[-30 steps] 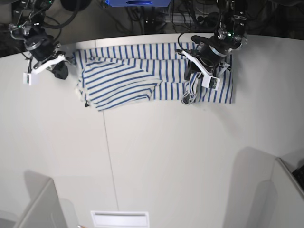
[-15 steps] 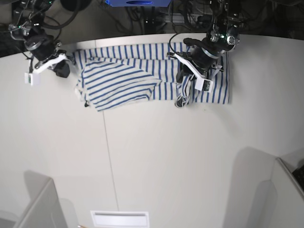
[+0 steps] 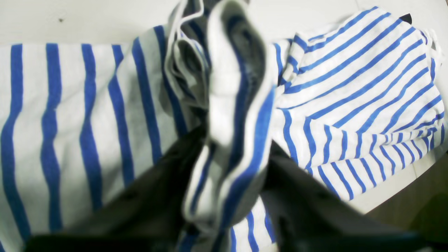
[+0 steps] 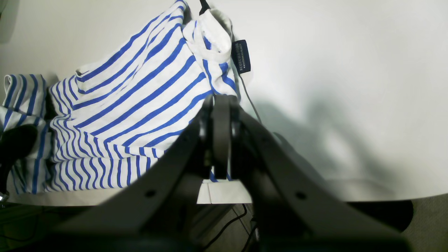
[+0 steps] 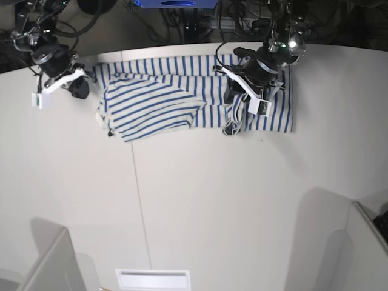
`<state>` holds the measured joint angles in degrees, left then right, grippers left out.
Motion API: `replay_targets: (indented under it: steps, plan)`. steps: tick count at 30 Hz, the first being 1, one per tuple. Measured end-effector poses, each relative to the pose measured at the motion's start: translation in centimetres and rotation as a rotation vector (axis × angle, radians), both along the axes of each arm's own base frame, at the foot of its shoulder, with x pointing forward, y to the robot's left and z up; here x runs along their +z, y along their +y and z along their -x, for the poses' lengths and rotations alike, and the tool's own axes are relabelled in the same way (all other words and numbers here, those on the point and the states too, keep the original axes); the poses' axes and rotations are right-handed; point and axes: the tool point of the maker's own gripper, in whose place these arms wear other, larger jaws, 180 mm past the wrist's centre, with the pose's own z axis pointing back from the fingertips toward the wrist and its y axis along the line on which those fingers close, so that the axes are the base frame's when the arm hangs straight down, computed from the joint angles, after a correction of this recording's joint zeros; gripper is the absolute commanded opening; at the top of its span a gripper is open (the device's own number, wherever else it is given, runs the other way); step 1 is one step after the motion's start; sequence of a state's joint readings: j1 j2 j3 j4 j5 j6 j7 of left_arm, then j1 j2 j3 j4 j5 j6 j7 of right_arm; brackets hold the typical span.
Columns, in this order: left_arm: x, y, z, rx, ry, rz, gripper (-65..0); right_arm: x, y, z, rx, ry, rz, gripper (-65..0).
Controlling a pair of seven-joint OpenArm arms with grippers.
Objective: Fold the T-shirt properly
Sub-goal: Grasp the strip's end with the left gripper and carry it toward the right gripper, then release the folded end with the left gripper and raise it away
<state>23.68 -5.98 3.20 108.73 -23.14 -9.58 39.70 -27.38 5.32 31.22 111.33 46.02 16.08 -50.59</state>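
The T-shirt's end farthest from its neck is in my left gripper, already folded over to the T-shirt's middle, so it should open next and move away from the cloth.
The T-shirt [image 5: 157,103], white with thin blue stripes, lies along the far edge of the white table [image 5: 200,200], its left part folded over into a slanted flap. In the left wrist view a raised fold of the T-shirt [image 3: 227,115] fills the gap between the dark fingers [image 3: 301,199]; my left gripper [image 5: 237,106] is shut on it. My right gripper [image 5: 77,91] sits at the T-shirt's left end. In the right wrist view that gripper [image 4: 219,105] is shut over the T-shirt [image 4: 133,91], just below the ribbed neck [image 4: 213,31] and dark label [image 4: 241,56]. No cloth shows between its tips.
The table's far edge runs just behind the T-shirt, with cables and a blue object [image 5: 176,5] beyond it. White partitions stand at the front left [image 5: 51,260] and front right [image 5: 357,242]. A white slotted plate [image 5: 153,279] lies at the front edge.
My left gripper has carried the bunched right part of the T-shirt leftward, drawing the right edge inward. The right arm has barely moved.
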Motion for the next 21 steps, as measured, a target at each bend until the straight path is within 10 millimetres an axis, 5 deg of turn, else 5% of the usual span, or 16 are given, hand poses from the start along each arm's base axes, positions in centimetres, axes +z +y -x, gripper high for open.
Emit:
replay_targets:
  steps: [7,15,18,21]
  plan:
    - [0.3,-3.0,0.5,-0.073,0.001,0.041,-27.5,0.0,0.0,0.0,0.000,0.000,0.000,-65.0]
    - [2.1,-9.4,0.8,-0.200,-0.028,0.143,-26.7,0.0,0.0,0.0,0.000,0.000,-0.001,-65.0]
    - [2.8,-8.9,-0.2,-0.168,-0.050,0.166,-27.0,0.0,0.0,0.0,-0.005,-0.002,-0.003,-65.0]
    - [2.3,-5.4,-0.7,-0.138,-0.047,0.122,-33.9,0.9,0.0,-1.7,-0.005,-0.044,0.000,-65.0]
